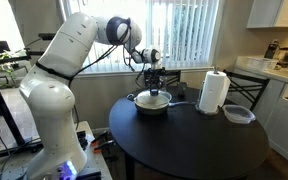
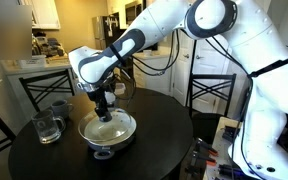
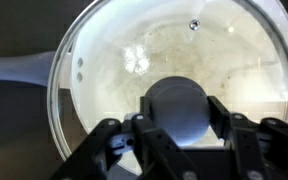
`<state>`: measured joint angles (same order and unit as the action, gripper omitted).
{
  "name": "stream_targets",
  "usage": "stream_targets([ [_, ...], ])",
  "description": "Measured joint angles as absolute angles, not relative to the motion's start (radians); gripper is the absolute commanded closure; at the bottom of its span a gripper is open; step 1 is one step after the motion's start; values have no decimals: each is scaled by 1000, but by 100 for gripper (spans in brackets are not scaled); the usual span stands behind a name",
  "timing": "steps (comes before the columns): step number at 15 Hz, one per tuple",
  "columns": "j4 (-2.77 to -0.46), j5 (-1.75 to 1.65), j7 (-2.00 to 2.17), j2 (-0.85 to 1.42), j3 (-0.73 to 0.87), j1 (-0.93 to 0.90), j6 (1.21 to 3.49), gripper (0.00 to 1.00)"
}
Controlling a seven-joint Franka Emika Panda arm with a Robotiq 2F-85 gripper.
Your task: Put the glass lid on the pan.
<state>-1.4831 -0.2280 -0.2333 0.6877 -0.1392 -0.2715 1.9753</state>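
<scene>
Next, my gripper releases the glass lid so it lies flat on the silvery pan's rim (image 1: 152, 98) (image 3: 179, 77) and covers the cream inside.
The silvery pan (image 1: 165, 106) stands on the round black table in both exterior views (image 2: 94, 142). The glass lid (image 3: 134, 50) lies over the pan, and the cream inside shows through it. Its rim does not line up with the pan's rim. The lid also shows in an exterior view (image 2: 122, 124). The pan handle (image 3: 19, 68) points left in the wrist view. My gripper (image 3: 181, 118) points straight down, with its fingers against both sides of the lid's dark knob (image 3: 180, 100). The gripper shows above the pan in both exterior views (image 1: 152, 90) (image 2: 105, 112).
A paper towel roll (image 1: 214, 92) and a clear plastic container (image 1: 238, 114) stand on the table (image 1: 194, 145) beside the pan. A glass mug (image 2: 47, 128) and a grey cup (image 2: 59, 106) stand on the pan's other side. Chairs (image 2: 212, 92) ring the table.
</scene>
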Motion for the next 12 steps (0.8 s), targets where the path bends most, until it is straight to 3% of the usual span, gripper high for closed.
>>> stream_targets([
  [12,-1523,-191,-233,681,-158,-246,1976,67],
])
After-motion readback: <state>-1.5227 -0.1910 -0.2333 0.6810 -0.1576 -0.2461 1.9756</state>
